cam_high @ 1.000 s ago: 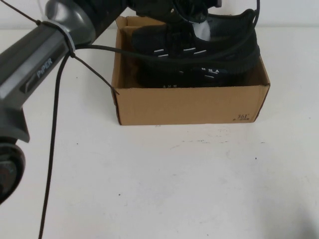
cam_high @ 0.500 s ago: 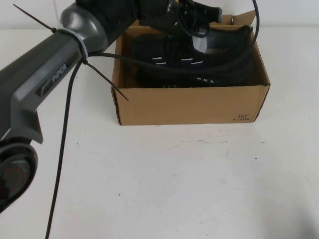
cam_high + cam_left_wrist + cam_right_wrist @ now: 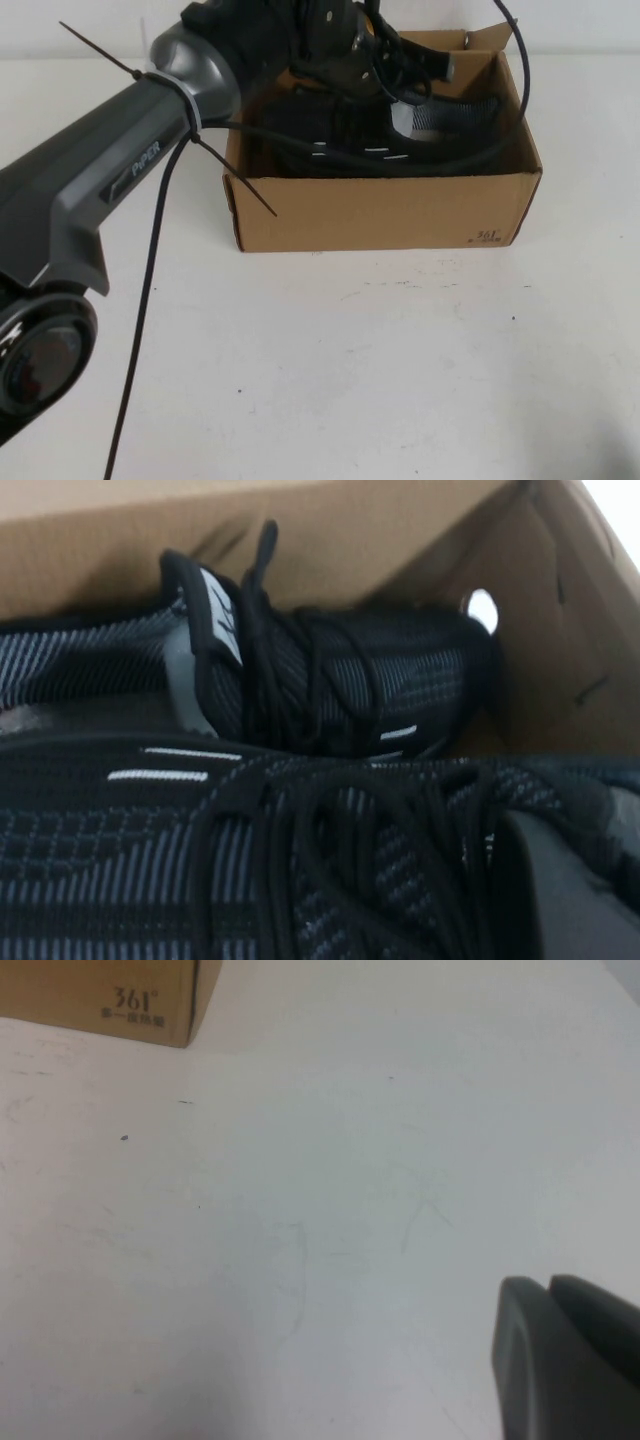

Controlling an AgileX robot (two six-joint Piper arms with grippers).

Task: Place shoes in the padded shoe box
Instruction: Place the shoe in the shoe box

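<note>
My left gripper needs to let go of the nearer shoe between the other shoe and the front side (image 3: 382,163) of the brown box.
The brown cardboard shoe box (image 3: 380,215) stands at the back of the table. Both black knit shoes lie inside it. In the left wrist view one shoe (image 3: 350,680) rests against the far cardboard wall (image 3: 350,530), and the other shoe (image 3: 150,860) lies right under the camera. My left gripper (image 3: 385,62) reaches down into the box and is shut on this nearer shoe (image 3: 390,145); one of its fingers (image 3: 565,890) presses beside the laces. My right gripper (image 3: 548,1290) is shut and empty, low over bare table to the right of the box corner (image 3: 110,995) printed "361".
The left arm (image 3: 110,190) and its black cable (image 3: 150,300) stretch across the left half of the table towards the box. The white table (image 3: 400,360) lies in front of the box.
The left arm has pushed forward and down, lowering the held shoe from above the rim into the box beside the other shoe.
</note>
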